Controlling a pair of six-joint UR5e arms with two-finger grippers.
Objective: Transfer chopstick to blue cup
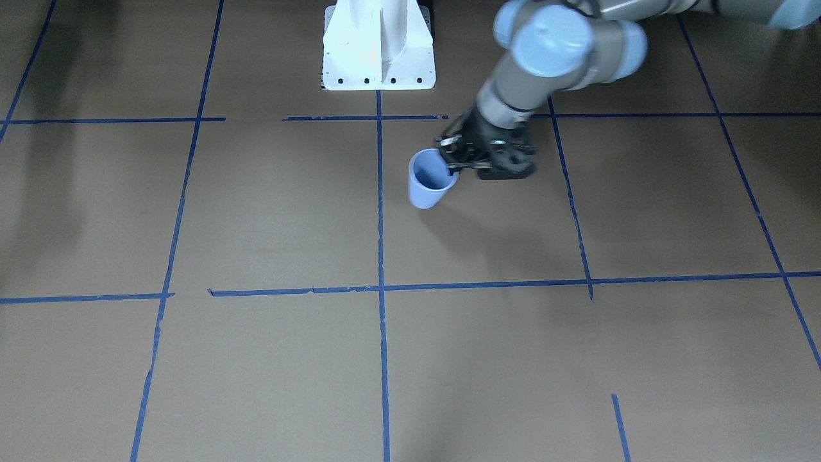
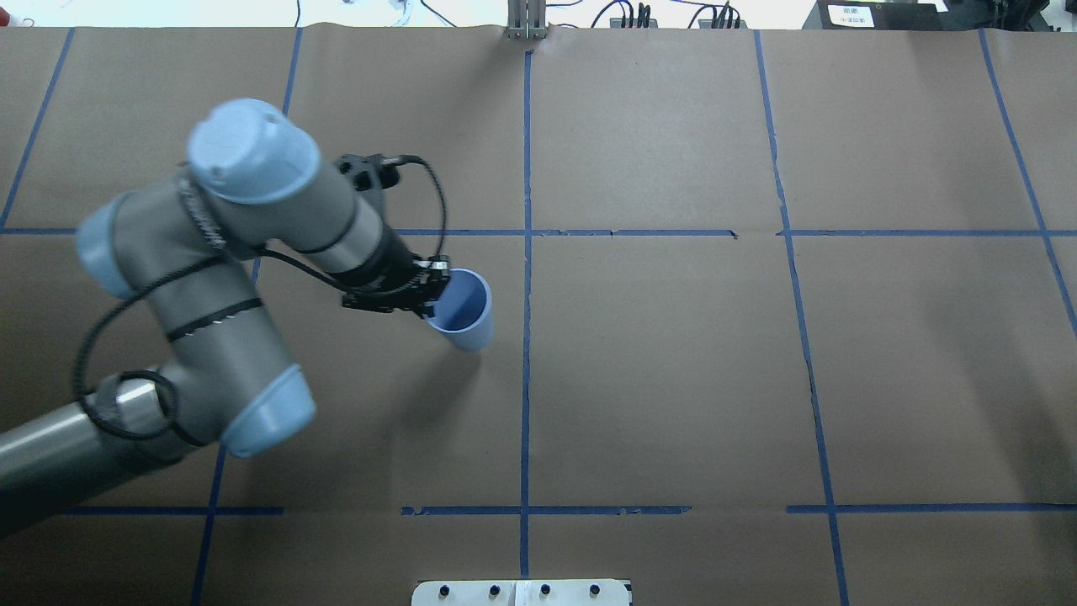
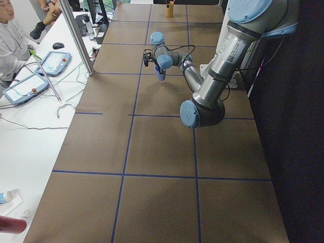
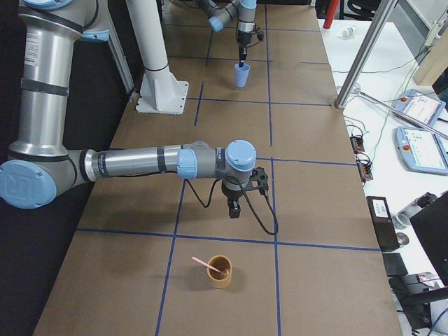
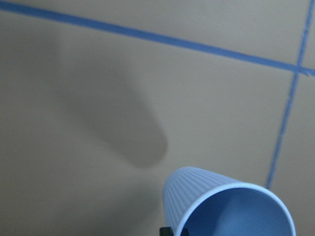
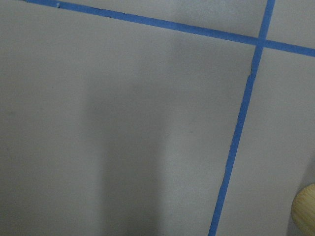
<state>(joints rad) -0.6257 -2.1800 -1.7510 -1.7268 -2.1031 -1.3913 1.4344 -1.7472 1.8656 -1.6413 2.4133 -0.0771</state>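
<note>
I need to let go of the blue cup, now near the table's middle line, with my left gripper on the blue tape line running out from the white robot base (image 1: 380, 211).
The blue cup (image 2: 465, 313) is held in the air near the table's middle line, leaning slightly; it also shows in the front view (image 1: 428, 181) and far off in the right-side view (image 4: 241, 74). My left gripper (image 2: 431, 293) is shut on the blue cup's rim on the side nearest the arm, one finger inside the cup. The left wrist view shows the ribbed blue cup (image 5: 206, 196) close up, with nothing inside. The pale pink chopstick (image 4: 205, 263) leans in a brown cup (image 4: 220, 272). My right gripper (image 4: 234, 210) hangs above the table just beyond that brown cup; I cannot tell whether it is open or shut.
The white robot base (image 1: 378, 48) stands behind the blue cup. Blue tape lines (image 2: 527, 337) cross the brown table. A metal post (image 4: 364, 49), tablets (image 4: 423, 150) and cables lie on the white side bench. A person (image 3: 10, 35) sits at the far left side.
</note>
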